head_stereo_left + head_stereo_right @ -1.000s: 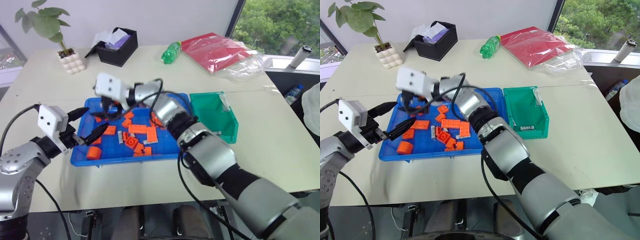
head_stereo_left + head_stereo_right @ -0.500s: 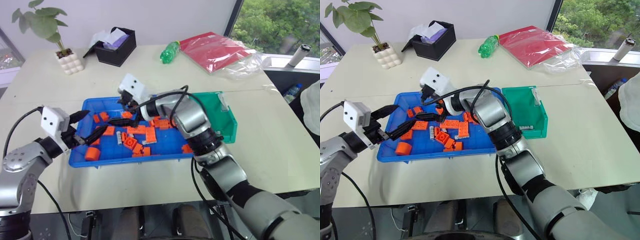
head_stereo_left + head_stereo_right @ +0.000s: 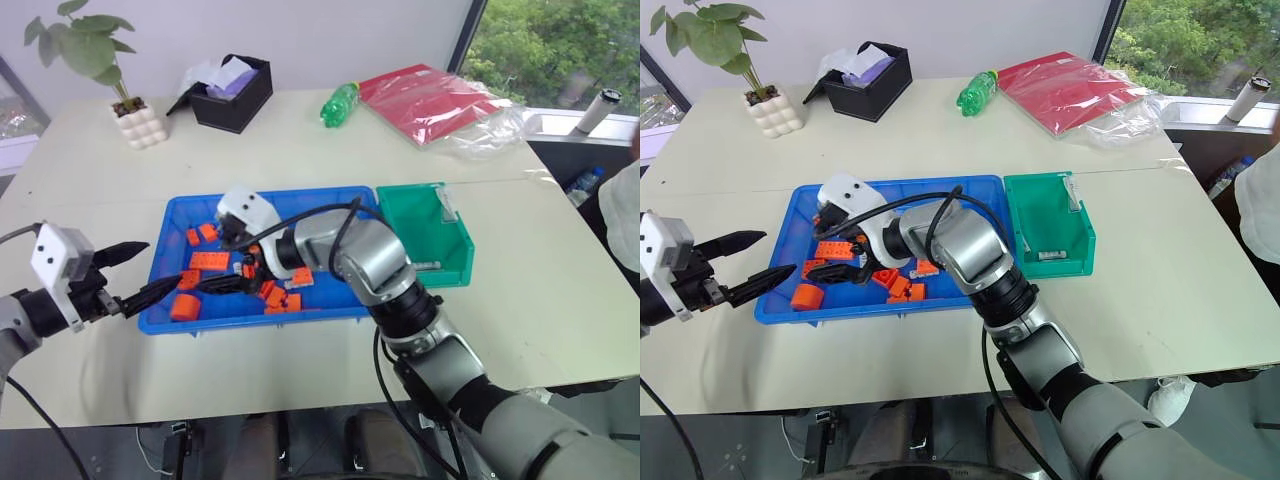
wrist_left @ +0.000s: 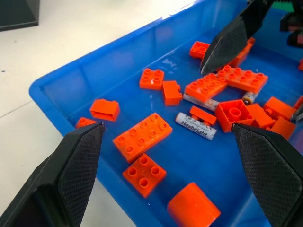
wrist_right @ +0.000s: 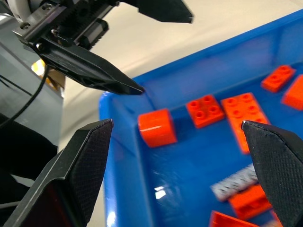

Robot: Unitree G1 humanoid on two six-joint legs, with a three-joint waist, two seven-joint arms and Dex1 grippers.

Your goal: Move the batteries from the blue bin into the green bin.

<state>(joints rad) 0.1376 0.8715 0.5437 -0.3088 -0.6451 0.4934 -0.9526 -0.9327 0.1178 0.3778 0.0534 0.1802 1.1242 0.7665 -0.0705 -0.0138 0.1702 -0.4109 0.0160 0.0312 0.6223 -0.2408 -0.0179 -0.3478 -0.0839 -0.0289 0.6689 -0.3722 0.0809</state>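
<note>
The body of the bare battery [image 3: 237, 268] [image 5: 234, 182] lying near the long orange brick in the blue bin should be gripped next by my right gripper.
The blue bin [image 3: 270, 193] sits mid-table, holding many orange bricks [image 4: 141, 136] and a few batteries. One battery [image 4: 195, 126] lies bare on the floor; another [image 4: 201, 101] is half under a brick. My right gripper [image 3: 212, 262] hovers low over the bin's left half, open, with nothing between its fingers. Both of its fingers [image 4: 226, 43] are still above the bricks. My left gripper [image 3: 780, 252] is open just outside the bin's left rim, pointing in at the bricks. The green bin [image 3: 425, 235] touches the blue bin's right end, with a small silver cylinder [image 3: 1041, 256] inside.
A black box [image 3: 232, 92] with tissue, a potted plant [image 3: 130, 110], a green bottle [image 3: 342, 103] and a red bag [image 3: 425, 100] stand along the table's far side. An orange cylinder brick [image 5: 156, 127] lies in the bin's near left corner.
My right gripper has dropped and drawn back toward the bin's near-left part, rolling its wrist. My left gripper has pulled back leftward, from over the bin to outside its rim.
</note>
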